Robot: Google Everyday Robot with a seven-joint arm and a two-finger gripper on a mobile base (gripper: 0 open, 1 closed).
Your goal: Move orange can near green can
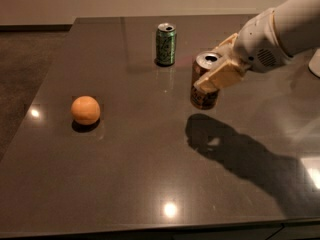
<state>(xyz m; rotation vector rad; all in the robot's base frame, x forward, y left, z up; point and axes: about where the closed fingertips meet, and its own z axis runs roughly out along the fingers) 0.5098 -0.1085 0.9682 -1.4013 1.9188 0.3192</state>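
I should let go of the orange can standing upright on the dark table [180, 82], just in front of the green can.
The orange can [202, 96] is a brownish-orange soda can with a silver top, upright near the middle right of the dark table. My gripper [218, 66] comes in from the right and is shut on its upper part, one pale finger [220, 77] across the can's front. The can's base is in the air, clear of the tabletop. The green can [166, 44] stands upright further back and to the left, a short gap away from the orange can.
A round orange fruit [85, 110] lies on the left side of the table [125, 184]. The table's left edge runs diagonally next to carpeted floor. The edge of a white object [315, 64] shows at the far right.
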